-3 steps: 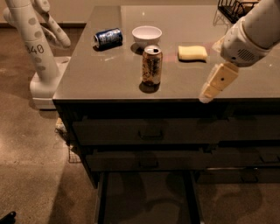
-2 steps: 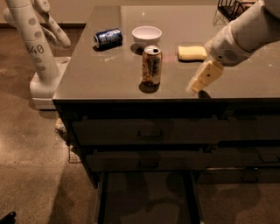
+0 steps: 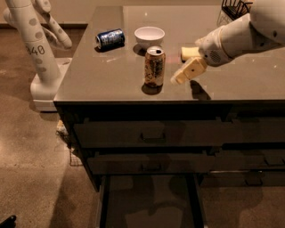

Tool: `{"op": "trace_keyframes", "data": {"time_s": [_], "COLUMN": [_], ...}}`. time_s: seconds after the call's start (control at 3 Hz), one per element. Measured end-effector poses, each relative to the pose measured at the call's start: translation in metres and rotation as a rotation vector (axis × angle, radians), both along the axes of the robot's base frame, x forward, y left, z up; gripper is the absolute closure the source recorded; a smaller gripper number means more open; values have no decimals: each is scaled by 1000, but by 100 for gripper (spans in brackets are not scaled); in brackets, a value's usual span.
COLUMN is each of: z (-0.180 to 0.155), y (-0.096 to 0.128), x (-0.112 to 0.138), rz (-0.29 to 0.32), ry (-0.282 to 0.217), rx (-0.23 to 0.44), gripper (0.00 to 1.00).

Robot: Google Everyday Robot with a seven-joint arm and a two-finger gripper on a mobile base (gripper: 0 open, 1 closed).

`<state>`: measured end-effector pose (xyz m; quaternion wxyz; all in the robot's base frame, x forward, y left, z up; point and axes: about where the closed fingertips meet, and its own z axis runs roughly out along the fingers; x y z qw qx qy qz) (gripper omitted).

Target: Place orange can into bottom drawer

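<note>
Next, my gripper closes on the upper half (image 3: 155,62) of the orange can, just under the can's silver top.
The orange can (image 3: 154,67) stands upright near the front of the grey countertop (image 3: 107,75), its silver top showing. My gripper (image 3: 179,77) comes in from the right on a white arm and hangs just right of the can, a small gap between them, holding nothing. The bottom drawer (image 3: 149,202) is pulled open below the cabinet, its flat dark interior showing at the bottom of the view.
A dark blue can (image 3: 110,38) lies on its side at the back left. A white bowl (image 3: 149,35) sits behind the orange can. A yellow sponge (image 3: 189,52) lies partly behind my arm. A wire basket (image 3: 234,9) stands at the back right. Another white robot (image 3: 38,49) stands left.
My gripper has moved left across the countertop, from well right of the orange can to just beside it. The can has not moved.
</note>
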<state>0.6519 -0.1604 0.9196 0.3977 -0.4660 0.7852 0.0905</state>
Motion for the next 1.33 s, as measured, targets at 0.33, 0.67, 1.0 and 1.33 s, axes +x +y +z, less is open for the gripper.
{"op": "trace_keyframes", "data": {"time_s": [0.33, 0.67, 1.0, 1.33], "z": [1, 4, 3, 1], "y": [22, 44, 67, 86], "x": [22, 35, 44, 50], "rz": [17, 49, 91, 126], "ry": [-40, -63, -66, -61], "rx": [97, 163, 209, 241], "gripper": [0, 0, 0, 19]}}
